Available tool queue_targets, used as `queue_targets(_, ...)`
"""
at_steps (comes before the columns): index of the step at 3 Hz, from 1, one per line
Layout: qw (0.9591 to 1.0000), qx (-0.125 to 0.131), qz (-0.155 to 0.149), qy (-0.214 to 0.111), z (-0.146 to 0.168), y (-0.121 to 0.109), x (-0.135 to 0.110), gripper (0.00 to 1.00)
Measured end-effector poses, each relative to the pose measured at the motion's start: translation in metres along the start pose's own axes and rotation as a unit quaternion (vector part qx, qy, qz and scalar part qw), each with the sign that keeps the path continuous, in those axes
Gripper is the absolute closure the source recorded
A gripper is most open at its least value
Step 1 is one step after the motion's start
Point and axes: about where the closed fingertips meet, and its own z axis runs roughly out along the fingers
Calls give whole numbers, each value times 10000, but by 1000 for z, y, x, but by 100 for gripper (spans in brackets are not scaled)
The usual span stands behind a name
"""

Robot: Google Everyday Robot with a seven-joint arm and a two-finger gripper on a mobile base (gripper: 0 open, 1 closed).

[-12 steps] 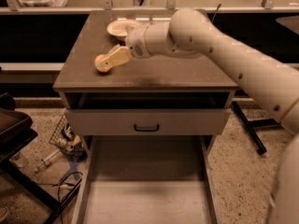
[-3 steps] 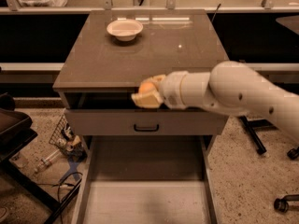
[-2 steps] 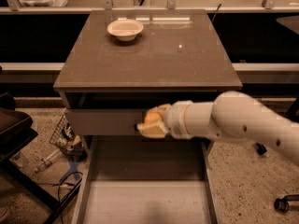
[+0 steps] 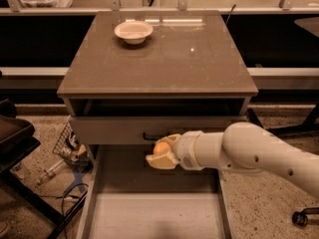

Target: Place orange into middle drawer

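My gripper is going to release the orange on the middle drawer's pale bottom [image 4: 150, 196], about halfway between the drawer's thin sides.
My gripper [image 4: 160, 154] is shut on the orange [image 4: 160, 148], a small round orange fruit that shows between the pale fingers. The arm reaches in from the right. The gripper holds the orange just below the grey drawer front with the black handle [image 4: 149, 129], above the back part of the middle drawer [image 4: 154, 215]. The middle drawer is pulled far out, long and wide, with a pale flat floor and thin low side walls.
A white bowl [image 4: 133, 32] stands on the brown cabinet top [image 4: 164, 59] at the back left. A wire basket and clutter [image 4: 70, 146] lie on the floor to the left. A dark chair [image 4: 15, 138] is at the far left.
The gripper with the orange has come down from the cabinet's front edge, past the upper drawer front, to just above the back of the middle drawer.
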Motion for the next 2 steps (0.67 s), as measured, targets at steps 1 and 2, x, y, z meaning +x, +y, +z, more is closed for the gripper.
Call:
queue_targets(1, 9998, -102, 166, 33, 44, -5, 25, 100)
queue_targets(2, 9999, -107, 57, -61, 108, -10, 90, 100)
